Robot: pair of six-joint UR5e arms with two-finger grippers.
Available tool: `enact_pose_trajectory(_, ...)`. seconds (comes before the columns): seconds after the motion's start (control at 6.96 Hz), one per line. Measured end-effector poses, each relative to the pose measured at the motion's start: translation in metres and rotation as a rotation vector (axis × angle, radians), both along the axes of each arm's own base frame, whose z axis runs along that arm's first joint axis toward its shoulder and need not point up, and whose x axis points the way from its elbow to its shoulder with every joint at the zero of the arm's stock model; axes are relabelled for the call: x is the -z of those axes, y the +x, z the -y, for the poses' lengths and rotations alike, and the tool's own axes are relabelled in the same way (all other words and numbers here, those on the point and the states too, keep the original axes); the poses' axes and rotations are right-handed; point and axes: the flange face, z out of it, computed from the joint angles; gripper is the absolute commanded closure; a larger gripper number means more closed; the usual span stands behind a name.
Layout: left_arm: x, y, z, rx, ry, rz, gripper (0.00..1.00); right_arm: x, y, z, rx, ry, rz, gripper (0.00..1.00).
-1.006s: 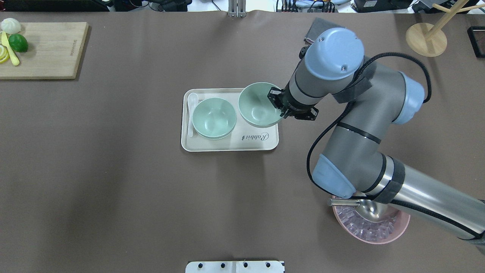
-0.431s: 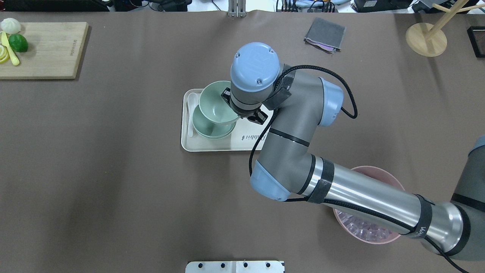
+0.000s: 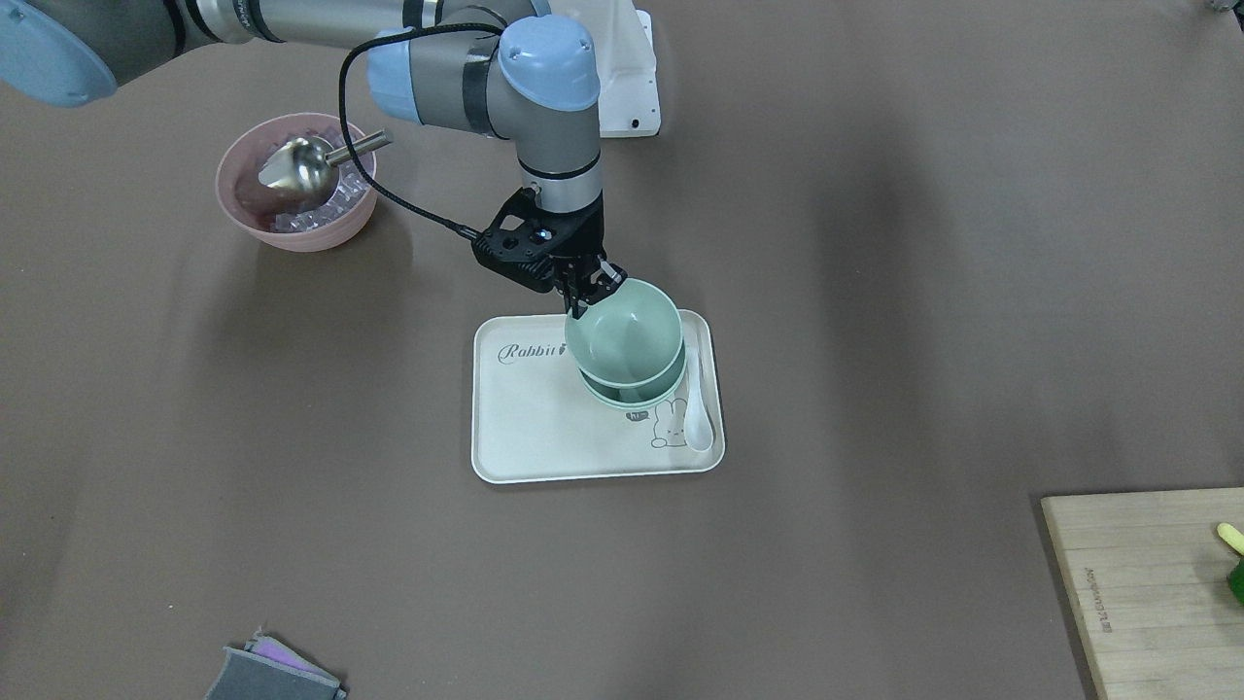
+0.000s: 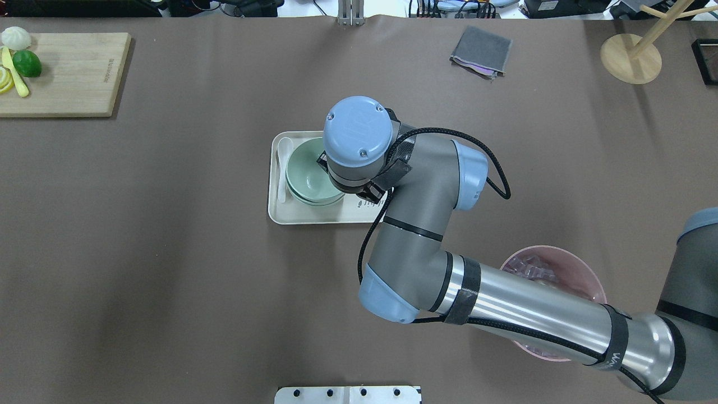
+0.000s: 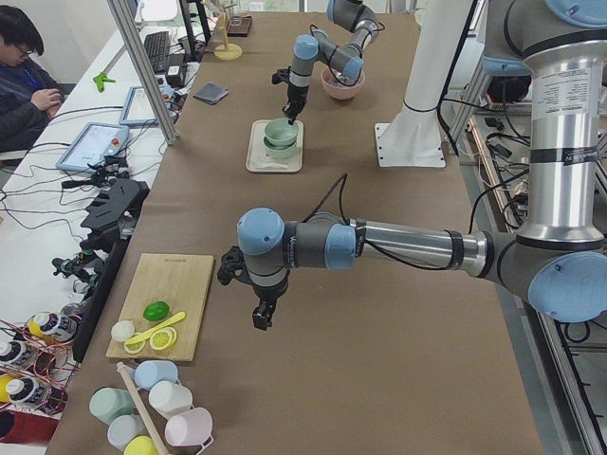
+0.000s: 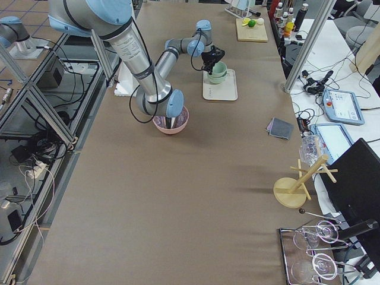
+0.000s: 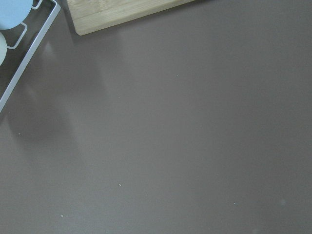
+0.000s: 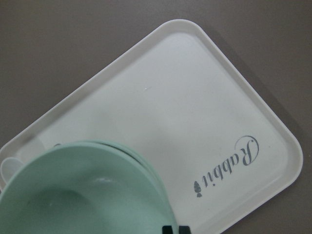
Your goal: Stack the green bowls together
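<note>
Next, my right gripper lets go of the pale green bowl inside the lower green bowls (image 3: 638, 348) (image 8: 85, 207) next to the white spoon.
My right gripper (image 3: 584, 297) is shut on the near rim of a pale green bowl (image 3: 622, 335) and holds it slightly tilted, nested in the other green bowls (image 3: 634, 396) on the cream tray (image 3: 544, 437). In the overhead view the wrist hides the fingers; the held bowl (image 4: 303, 165) shows over the lower rims (image 4: 317, 199). The right wrist view shows the bowl (image 8: 73, 200) above the tray (image 8: 185, 117). My left gripper (image 5: 262, 318) hangs over bare table far from the tray; I cannot tell if it is open.
A white spoon (image 3: 698, 408) lies on the tray beside the bowls. A pink bowl (image 3: 296, 219) with a metal scoop (image 3: 301, 165) stands near the right arm. A cutting board (image 4: 61, 73), a grey cloth (image 4: 481, 51) and a wooden stand (image 4: 631, 56) sit at the table's far edge.
My right gripper has carried the green bowl leftward from the tray's right side to over the other bowls and lowered it into them.
</note>
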Motion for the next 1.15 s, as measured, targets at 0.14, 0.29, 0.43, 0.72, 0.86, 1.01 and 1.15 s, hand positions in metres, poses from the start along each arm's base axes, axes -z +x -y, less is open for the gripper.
enact_pose_trajectory(0.14,-0.001,0.0,0.0,0.0,-0.001,0.0,0.01,-0.001,-0.007,-0.003,-0.001,0.013,0.002,1.0)
enact_pose_trajectory(0.29,-0.001,0.0,0.0,0.0,-0.003,0.001,0.01,-0.005,-0.014,-0.002,-0.003,0.026,0.009,1.0)
enact_pose_trajectory(0.43,-0.003,0.0,-0.002,0.0,-0.005,0.001,0.01,-0.009,-0.018,0.0,-0.006,0.037,0.015,1.0)
enact_pose_trajectory(0.72,-0.005,0.0,-0.005,0.0,-0.01,0.001,0.01,-0.013,-0.02,0.002,-0.011,0.046,0.014,1.0)
enact_pose_trajectory(0.86,-0.005,0.0,-0.005,-0.001,-0.01,0.001,0.01,-0.014,-0.02,0.003,-0.012,0.048,0.011,1.0)
enact_pose_trajectory(1.01,-0.005,0.001,-0.005,-0.001,-0.01,0.0,0.01,-0.015,-0.02,0.004,-0.011,0.049,0.009,1.0)
enact_pose_trajectory(1.15,-0.005,0.001,-0.005,-0.001,-0.01,0.0,0.01,-0.016,-0.021,0.004,-0.01,0.05,0.007,1.0)
